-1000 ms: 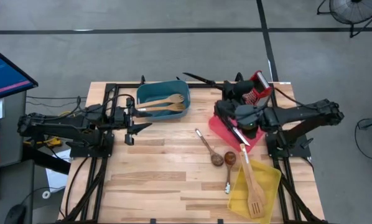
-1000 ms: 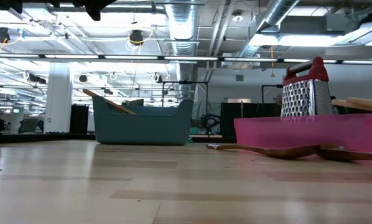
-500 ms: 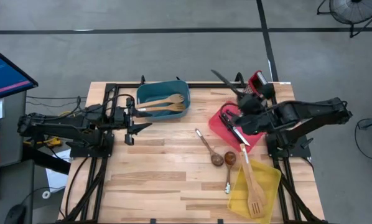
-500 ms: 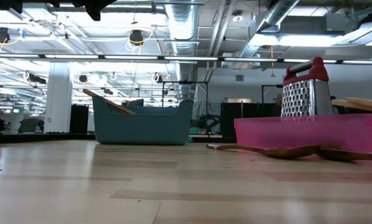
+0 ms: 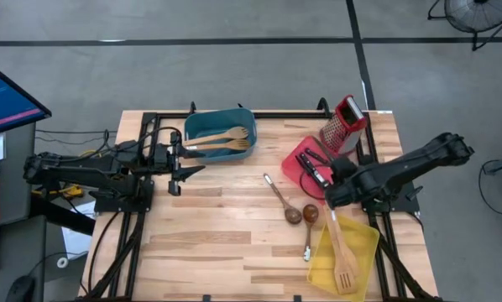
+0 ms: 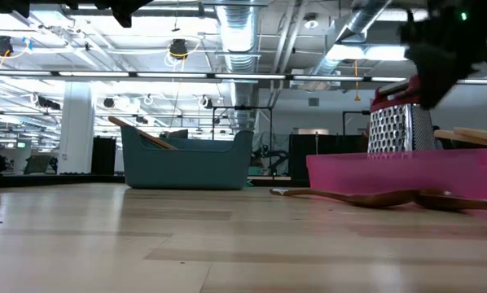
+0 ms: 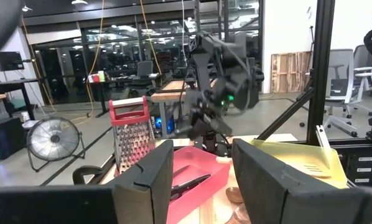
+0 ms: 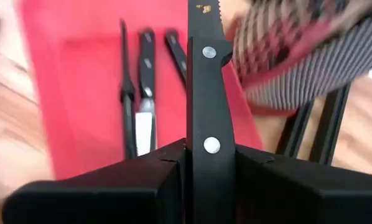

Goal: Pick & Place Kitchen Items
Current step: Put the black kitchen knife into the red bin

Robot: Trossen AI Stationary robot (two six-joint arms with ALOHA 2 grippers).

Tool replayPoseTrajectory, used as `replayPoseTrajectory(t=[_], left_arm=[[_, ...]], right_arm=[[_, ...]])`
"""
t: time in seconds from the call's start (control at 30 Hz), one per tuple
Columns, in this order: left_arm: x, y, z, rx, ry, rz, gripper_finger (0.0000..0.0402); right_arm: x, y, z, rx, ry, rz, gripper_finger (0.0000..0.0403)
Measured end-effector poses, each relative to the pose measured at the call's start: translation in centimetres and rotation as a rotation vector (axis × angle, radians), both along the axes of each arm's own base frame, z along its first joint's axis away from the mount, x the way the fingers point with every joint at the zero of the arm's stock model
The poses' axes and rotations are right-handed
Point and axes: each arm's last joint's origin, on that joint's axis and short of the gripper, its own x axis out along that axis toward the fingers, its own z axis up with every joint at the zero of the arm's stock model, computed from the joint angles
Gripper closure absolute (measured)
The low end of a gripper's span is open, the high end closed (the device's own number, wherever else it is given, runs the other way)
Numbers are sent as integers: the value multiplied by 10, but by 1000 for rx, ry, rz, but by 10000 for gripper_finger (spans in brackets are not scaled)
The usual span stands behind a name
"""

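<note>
I need to use my right gripper to lay the black-handled knife down among the other knives that are on the red bin's bottom [image 5: 312, 168] [image 8: 172, 102]. The held knife is still over the red bin.
My right gripper [image 8: 211, 155] hangs slanting down over the red bin [image 5: 297, 164] and is shut on a black-handled knife [image 8: 204, 74]. Its serrated blade reaches out ahead of the fingers. Several more black-handled knives [image 8: 139, 106] lie flat on the bin's floor. Two brown-bowled spoons [image 5: 283, 201] lie on the table beside the bin. Wooden utensils [image 5: 226, 139] rest in the teal bin [image 5: 196, 126]. A wooden slotted turner [image 5: 342, 252] lies in the yellow bin [image 5: 364, 243]. My left gripper [image 5: 180, 174] waits open at the left, near the teal bin. My right gripper pinches the knife's riveted handle [image 8: 209, 134] between its two fingers, which press on the handle's narrow edges. The riveted flat side faces the wrist camera. The knife runs along the fingers, blade forward. It slants down over the red bin, lifted clear of the knives below.
A steel box grater with a red top [image 5: 343, 124] stands just beyond the red bin, close to the held blade. Black frame bars run along the table's far edge and sides [image 5: 276, 113]. Bare wood lies between the teal bin and the spoons [image 5: 217, 218].
My right gripper has come down from high over the table's far edge toward the near-right edge, to the red bin. Its wrist rolled and tipped, so the knife, held out level before, now slants down over the bin. The gripper stayed shut on it.
</note>
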Motion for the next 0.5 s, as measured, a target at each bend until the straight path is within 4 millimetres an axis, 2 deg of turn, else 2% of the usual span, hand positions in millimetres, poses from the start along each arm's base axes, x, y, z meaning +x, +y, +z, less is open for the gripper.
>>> replayPoseTrajectory(t=[0.23, 0.5], left_arm=[[0, 0, 0, -1, 0, 1, 257], [0, 0, 0, -2, 0, 4, 257]], right_arm=[[-6, -3, -30, 46, 39, -31, 335], [-2, -13, -53, 103, 47, 43, 335]])
